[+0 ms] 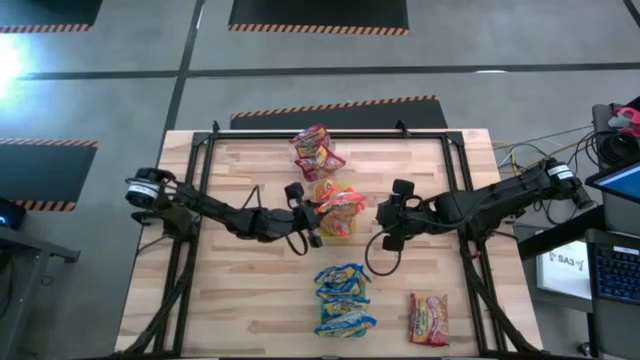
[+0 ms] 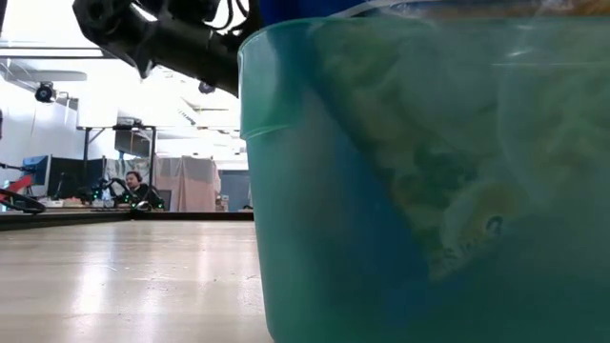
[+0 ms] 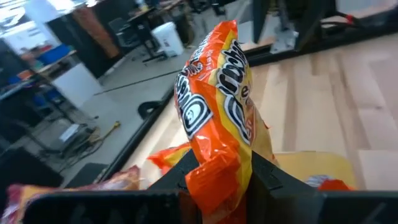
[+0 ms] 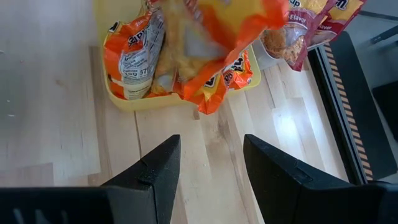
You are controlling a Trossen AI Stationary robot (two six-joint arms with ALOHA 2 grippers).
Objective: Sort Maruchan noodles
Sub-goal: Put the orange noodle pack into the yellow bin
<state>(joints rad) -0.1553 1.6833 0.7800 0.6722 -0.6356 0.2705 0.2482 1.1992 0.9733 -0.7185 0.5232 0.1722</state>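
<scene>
I need to use my left gripper to set the orange packet down in the yellow tray (image 1: 338, 210) (image 3: 283, 177), against the other orange packets.
My left gripper (image 1: 312, 215) is shut on an orange Maruchan packet (image 3: 217, 99), which it holds over the yellow tray (image 4: 149, 104) at mid-table. More orange packets (image 4: 134, 59) lie in that tray. My right gripper (image 4: 208, 162) hovers open, with nothing between its fingers, just right of the tray. Red packets (image 1: 318, 150) lie piled beyond the tray toward the far edge. Blue packets (image 1: 345, 300) lie stacked toward the near edge, and a single red packet (image 1: 428, 318) lies flat on the table at the near right. My left gripper pinches one crumpled end of the orange packet (image 3: 219, 177) between its two fingers. The fingers come about level from the table's left. The packet sticks out beyond the fingertips, lifted clear above the yellow tray.
In the low view a green tray wall (image 2: 286, 191) stands right before the camera, with packets inside it. Bare wood lies on the table's left half (image 1: 230, 290). The table's black frame rails (image 1: 200, 150) run along both sides, and a person sits far back in the room (image 2: 133, 186).
</scene>
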